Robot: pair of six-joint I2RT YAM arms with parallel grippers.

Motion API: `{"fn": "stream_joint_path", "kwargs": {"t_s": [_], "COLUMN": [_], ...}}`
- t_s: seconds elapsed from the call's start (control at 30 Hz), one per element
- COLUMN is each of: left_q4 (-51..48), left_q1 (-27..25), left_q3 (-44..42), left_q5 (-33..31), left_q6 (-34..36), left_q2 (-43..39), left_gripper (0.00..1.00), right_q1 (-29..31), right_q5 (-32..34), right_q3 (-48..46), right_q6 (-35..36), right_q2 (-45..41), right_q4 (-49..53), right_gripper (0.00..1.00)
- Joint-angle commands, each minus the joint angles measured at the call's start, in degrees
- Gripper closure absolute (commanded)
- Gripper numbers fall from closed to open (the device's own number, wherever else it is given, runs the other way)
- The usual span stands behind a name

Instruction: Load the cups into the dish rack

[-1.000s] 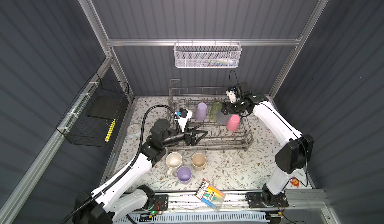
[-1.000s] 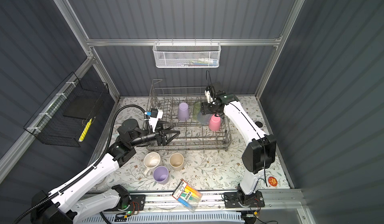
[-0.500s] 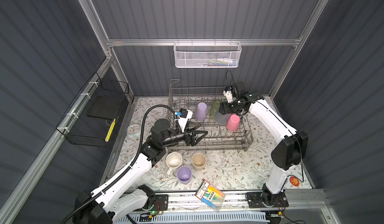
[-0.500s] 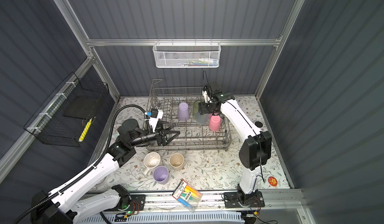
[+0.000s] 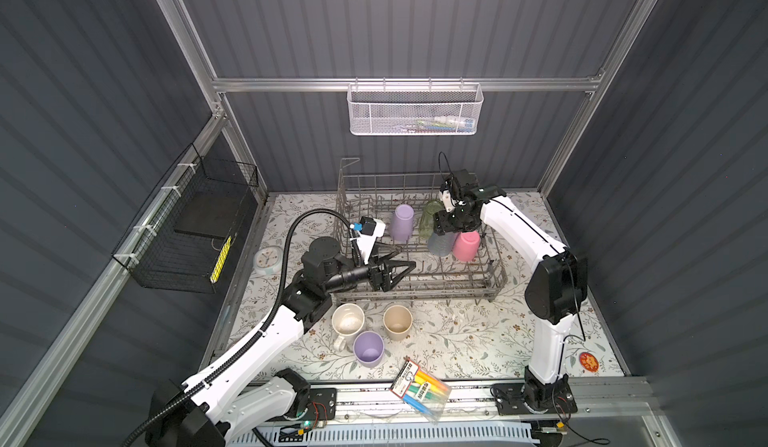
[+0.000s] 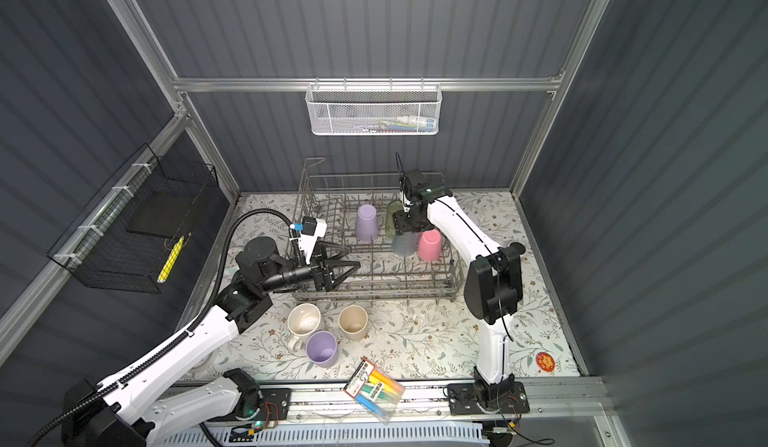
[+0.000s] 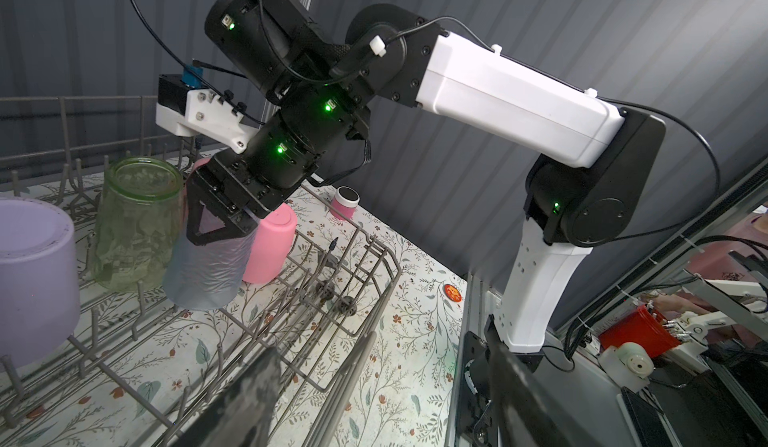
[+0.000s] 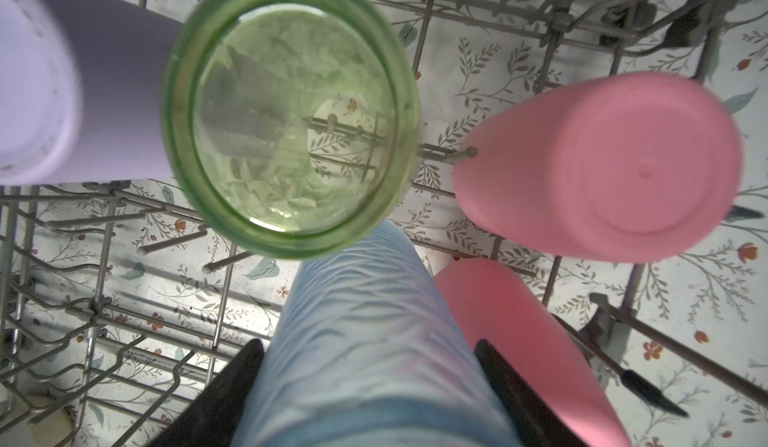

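Observation:
The blue cup tilts tight against the front pink cup; my right gripper needs to clear it by its base [image 8: 376, 424].
The grey wire dish rack [image 5: 415, 295] [image 6: 374, 295] stands at the back middle. Upside down in it are a lilac cup [image 5: 402, 221], a green tumbler [image 5: 430, 218] [image 8: 291, 112] and two pink cups [image 8: 602, 166] [image 8: 519, 341]. My right gripper [image 5: 446, 227] [image 8: 368, 353] is shut on the translucent blue cup [image 5: 441, 243] [image 7: 208, 266], held upside down and tilted just above the tines, between the tumbler and a pink cup [image 5: 466, 246]. My left gripper [image 5: 407, 256] [image 6: 355, 256] hangs open and empty over the rack's front left. On the mat stand a cream mug [image 5: 347, 320], a beige cup [image 5: 397, 320] and a lilac cup [image 5: 368, 347].
A marker pack [image 5: 420, 386] lies at the front edge. A small clock [image 5: 266, 260] sits left of the rack and a red disc [image 5: 588, 361] at the front right. A white mesh basket [image 5: 415, 110] hangs on the back wall, a black wire basket [image 5: 187, 233] on the left wall.
My right wrist has swung a little to the left with the blue cup in its grip. The left arm has not moved.

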State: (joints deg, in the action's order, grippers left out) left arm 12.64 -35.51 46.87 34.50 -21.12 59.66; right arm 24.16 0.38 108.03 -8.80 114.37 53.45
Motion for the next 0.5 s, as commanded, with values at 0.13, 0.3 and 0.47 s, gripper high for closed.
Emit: {"fn": "stream_joint_path", "kwargs": {"t_s": [0.13, 0.3, 0.47], "left_q4": [-0.08, 0.09, 0.37], "left_q1": [0.26, 0.26, 0.26], "left_q3": [0.24, 0.25, 0.24], "left_q5": [0.74, 0.88, 1.09], "left_q6": [1.26, 1.26, 1.01], "left_q2": [0.15, 0.54, 0.63], "left_gripper": [0.22, 0.22, 0.22], "right_q1": [1.24, 1.68, 1.89], "right_q5": [2.79, 2.97, 2.74], "right_q3": [0.16, -2.21, -3.65], "right_q6": [-2.00, -3.06, -3.74], "right_q2": [0.07, -1.11, -2.34], "right_q4": [-0.26, -1.57, -2.29], "right_gripper": [0.52, 0.34, 0.18]}}
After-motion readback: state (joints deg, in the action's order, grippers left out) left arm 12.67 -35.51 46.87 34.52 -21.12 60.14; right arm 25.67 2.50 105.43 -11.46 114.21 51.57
